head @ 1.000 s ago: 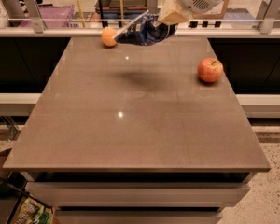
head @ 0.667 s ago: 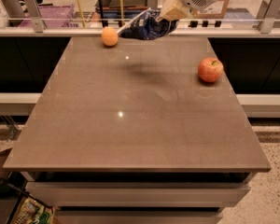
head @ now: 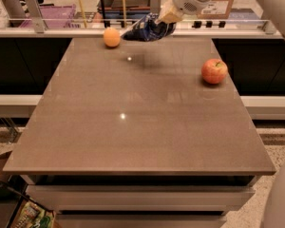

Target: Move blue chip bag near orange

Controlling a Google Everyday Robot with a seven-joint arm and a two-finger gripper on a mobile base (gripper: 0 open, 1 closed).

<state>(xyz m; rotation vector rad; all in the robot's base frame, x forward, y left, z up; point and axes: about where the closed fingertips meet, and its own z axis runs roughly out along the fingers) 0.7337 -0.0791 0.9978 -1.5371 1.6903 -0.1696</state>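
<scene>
My gripper will release the blue chip bag on the table's far end [head: 139, 50], next to the orange on the apple's side.
The blue chip bag [head: 146, 29] is a crumpled dark blue foil bag with white edges, held in the air above the table's far edge. My gripper [head: 164, 19] reaches in from the upper right and is shut on the bag's right end. The orange [head: 111, 37] is a small round fruit on the far left part of the brown table [head: 142, 108]. The bag's left tip hangs just to the right of the orange, with a small gap between them.
A red-and-yellow apple [head: 214, 71] sits near the table's right edge. A rail with metal posts [head: 33, 11] and shelving run behind the table. The robot's white body [head: 282, 198] fills the lower right corner.
The gripper and the blue chip bag have come down slightly. The orange and the apple have not moved.
</scene>
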